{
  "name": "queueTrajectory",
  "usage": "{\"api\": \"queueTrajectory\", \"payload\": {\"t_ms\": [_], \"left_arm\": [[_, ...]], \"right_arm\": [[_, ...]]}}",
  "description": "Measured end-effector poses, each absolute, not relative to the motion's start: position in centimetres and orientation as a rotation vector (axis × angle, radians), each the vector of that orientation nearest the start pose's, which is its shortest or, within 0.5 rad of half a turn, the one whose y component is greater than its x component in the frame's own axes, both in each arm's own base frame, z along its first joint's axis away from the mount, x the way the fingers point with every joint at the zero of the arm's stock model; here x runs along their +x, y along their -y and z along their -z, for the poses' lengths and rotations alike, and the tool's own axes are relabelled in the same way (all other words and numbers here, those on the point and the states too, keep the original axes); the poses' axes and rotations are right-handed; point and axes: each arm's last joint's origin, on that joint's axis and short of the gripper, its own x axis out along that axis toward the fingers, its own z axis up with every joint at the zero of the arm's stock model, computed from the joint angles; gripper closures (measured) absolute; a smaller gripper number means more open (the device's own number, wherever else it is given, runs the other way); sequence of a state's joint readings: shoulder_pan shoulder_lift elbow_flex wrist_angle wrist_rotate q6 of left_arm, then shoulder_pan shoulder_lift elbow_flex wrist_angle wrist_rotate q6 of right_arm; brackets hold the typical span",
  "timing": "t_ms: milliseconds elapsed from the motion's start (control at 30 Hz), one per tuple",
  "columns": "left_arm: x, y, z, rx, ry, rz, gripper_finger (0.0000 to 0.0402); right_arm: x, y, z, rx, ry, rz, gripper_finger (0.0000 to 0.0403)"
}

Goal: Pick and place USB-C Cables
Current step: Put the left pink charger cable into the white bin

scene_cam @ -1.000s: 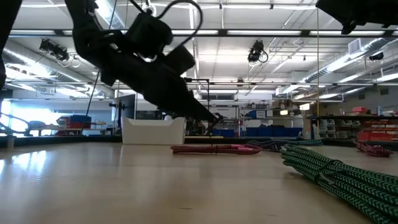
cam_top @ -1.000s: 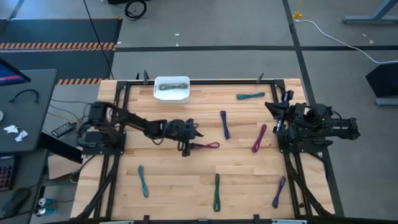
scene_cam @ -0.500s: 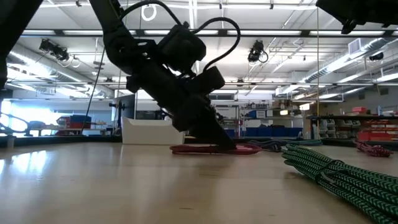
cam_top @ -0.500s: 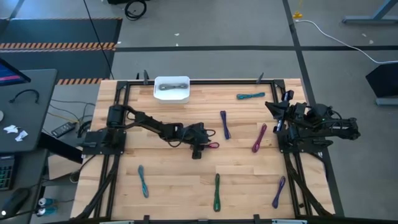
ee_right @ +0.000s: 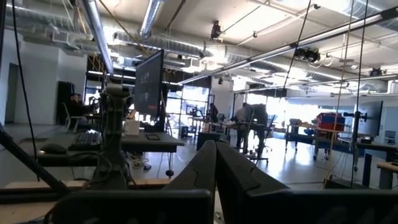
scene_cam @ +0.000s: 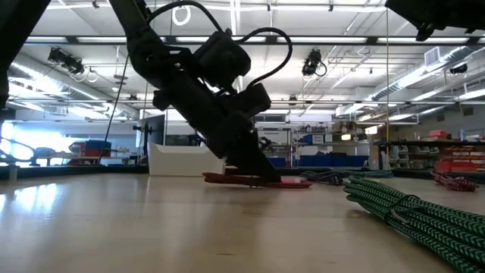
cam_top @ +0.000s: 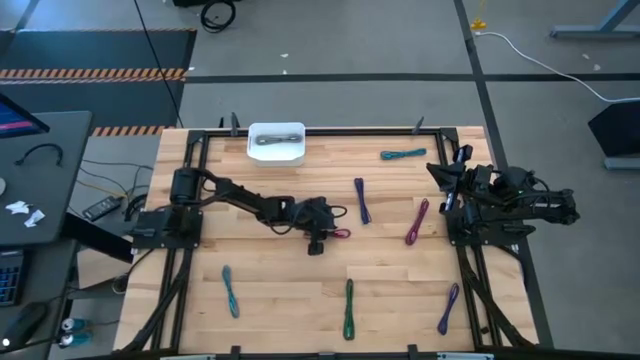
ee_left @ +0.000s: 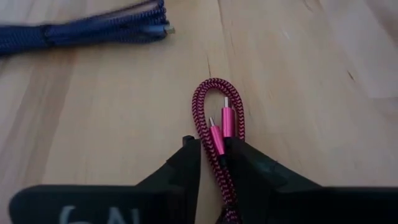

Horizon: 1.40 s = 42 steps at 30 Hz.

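Next, my left gripper closes and pinches the cable's parts [ee_left: 227,191] behind the plugs before I lift, since its fingers overlap the base of the magenta cable's plugs.
A magenta USB-C cable [cam_top: 341,234] lies bundled near the table's middle. My left gripper [cam_top: 325,234] reaches down to it at a slant and is still part open around it. The bundle's looped end [ee_left: 217,93] and two plugs [ee_left: 227,121] stick out past the fingertips. In the low view the cable [scene_cam: 292,183] rests on the wood under the gripper [scene_cam: 265,176]. My right gripper [cam_top: 445,180] is parked at the right edge, raised, with its fingers [ee_right: 216,152] shut on nothing. My left gripper has its two fingers part open around the magenta bundle's strands [ee_left: 219,155], just behind the plugs and the looped end. The fingers slant down from the table's left and lie along the bundle. The cable lies flat on the table.
Other bundles lie about: dark blue [cam_top: 361,200], magenta [cam_top: 417,221], teal [cam_top: 402,155], light blue [cam_top: 231,291], green [cam_top: 348,307], purple [cam_top: 448,308]. A white bin [cam_top: 276,142] holding a grey cable stands at the far edge. A black frame [cam_top: 190,160] borders the table.
My left gripper has moved toward the table's right edge and down along the magenta cable, and its fingers have come onto the bundle near its right end. The cable has stayed on the table.
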<state>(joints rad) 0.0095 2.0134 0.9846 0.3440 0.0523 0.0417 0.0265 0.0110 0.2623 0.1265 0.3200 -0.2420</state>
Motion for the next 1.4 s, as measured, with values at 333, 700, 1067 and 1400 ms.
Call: {"api": "queueTrajectory", "payload": {"t_ms": [333, 700, 1067, 1400], "left_arm": [[38.1, -0.6, -13.0, -0.048, -0.637, 0.183, 0.0223], [37.8, 0.2, -9.8, 0.097, -0.785, 0.155, 0.0213], [37.5, 0.1, -11.1, 0.101, -0.77, 0.141, 0.0382], [32.9, -6.1, -24.8, 0.249, -0.485, -0.03, 0.0383]], "right_arm": [[6.7, 0.7, -26.1, -0.172, 0.339, 0.333, 0.0389], [6.7, 0.7, -26.1, -0.17, 0.346, 0.334, 0.0389], [6.7, 0.7, -26.2, -0.17, 0.347, 0.334, 0.0389], [6.7, 0.7, -26.2, -0.17, 0.347, 0.334, 0.0389]]}}
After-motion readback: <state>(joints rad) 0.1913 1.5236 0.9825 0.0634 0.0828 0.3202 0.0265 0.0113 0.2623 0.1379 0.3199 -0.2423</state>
